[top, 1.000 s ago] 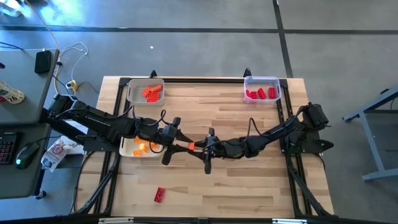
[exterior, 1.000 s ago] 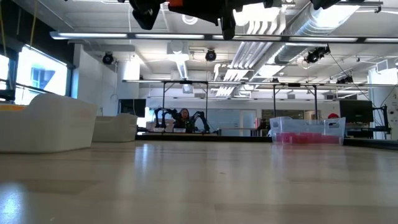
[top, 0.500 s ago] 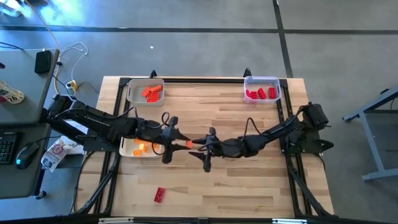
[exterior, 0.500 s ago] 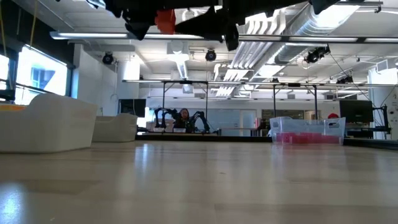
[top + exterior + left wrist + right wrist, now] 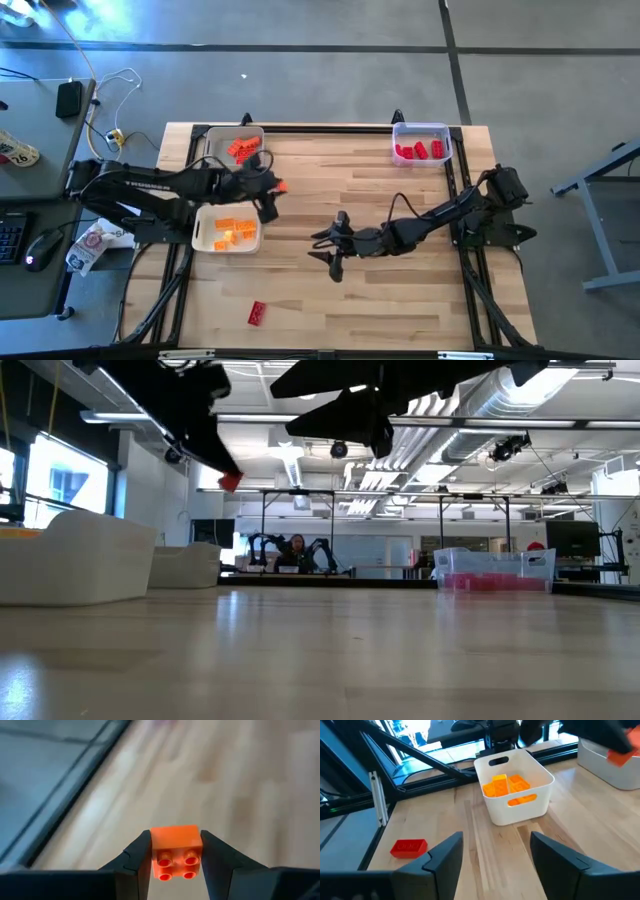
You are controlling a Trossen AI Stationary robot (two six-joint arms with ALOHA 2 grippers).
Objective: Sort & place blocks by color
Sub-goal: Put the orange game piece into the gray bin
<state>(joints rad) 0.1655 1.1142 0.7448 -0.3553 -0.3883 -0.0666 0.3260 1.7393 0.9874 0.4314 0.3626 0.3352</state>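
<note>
The robot's left gripper should release the orange block, now held above the table beside the trays, in the far gray tray (image 5: 256, 148), beside the tray's side toward the middle of the table.
An orange block (image 5: 176, 851) is held in my left gripper (image 5: 272, 190), above the table just to the right of the gray and white trays. The far gray tray (image 5: 234, 148) holds orange blocks; the nearer white tray (image 5: 228, 233) holds yellow-orange ones. A clear tray (image 5: 421, 148) at the far right holds red blocks. One red block (image 5: 258, 313) lies flat on the table near the front edge. My right gripper (image 5: 320, 246) stands open over the table's middle, with nothing between its fingers. My left gripper pinches the orange block's two opposite side faces (image 5: 155, 845) between its two fingers. The studded face (image 5: 176, 865) is turned back toward the wrist. In the low view the fingers slant downward, and the block (image 5: 230, 481) hangs clear of the table.
Black frame rails run along the table's left, right and far edges. The right wrist view looks past the open fingers at the nearer white tray (image 5: 514, 787) and the red block (image 5: 409, 848). Bare wood lies between the trays and at the front right.
My right gripper has opened and let go of the orange block that both grippers held over the table's middle. My left gripper, still shut on it, has carried it toward the table's far-left corner, toward the far gray tray. My right gripper has hardly moved.
</note>
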